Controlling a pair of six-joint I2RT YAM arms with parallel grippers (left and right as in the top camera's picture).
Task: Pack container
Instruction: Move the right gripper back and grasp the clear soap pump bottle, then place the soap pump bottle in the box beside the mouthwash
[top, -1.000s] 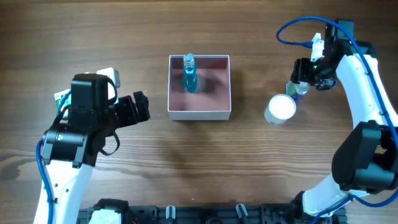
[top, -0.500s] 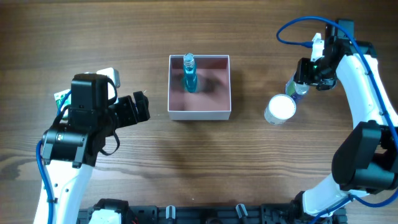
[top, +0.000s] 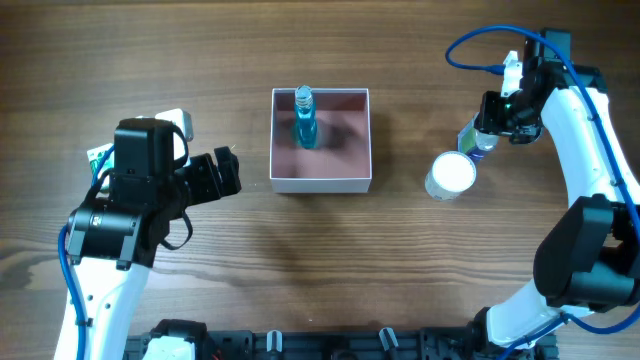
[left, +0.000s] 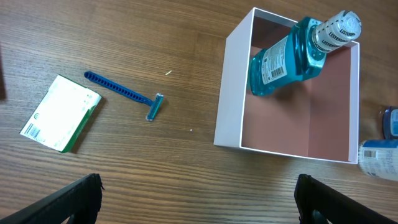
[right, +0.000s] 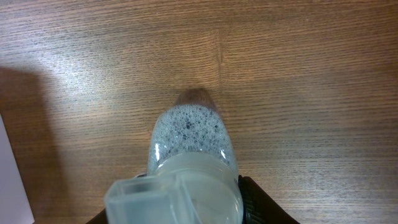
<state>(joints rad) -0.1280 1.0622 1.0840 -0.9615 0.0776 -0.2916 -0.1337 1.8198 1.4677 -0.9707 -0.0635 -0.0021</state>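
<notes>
Next, my right gripper lets go of the clear bottle inside the container (top: 341, 139), beside the blue mouthwash bottle.
The container (top: 321, 176), a white square box with a pink inside, sits mid-table and holds a blue mouthwash bottle (top: 304, 122). Both also show in the left wrist view: the container (left: 231, 93) and the bottle (left: 283, 59) leaning in its far corner. My right gripper (top: 484, 128) is shut on a clear bottle of foamy liquid (right: 189, 134) with a pale flip cap, right of the container; its fingers (right: 186, 208) press both sides of the bottle. My left gripper (top: 226, 172) is open and empty, left of the container, and its fingertips (left: 199, 199) hover over bare wood.
A white-capped bottle (top: 450, 174) stands just left of and below the right gripper. A green-and-white packet (left: 61, 113) and a blue razor (left: 127, 94) lie on the wood left of the container. The packet (top: 98, 157) is partly under the left arm.
The right gripper with the clear bottle has shifted slightly up and to the right. The left arm has not moved.
</notes>
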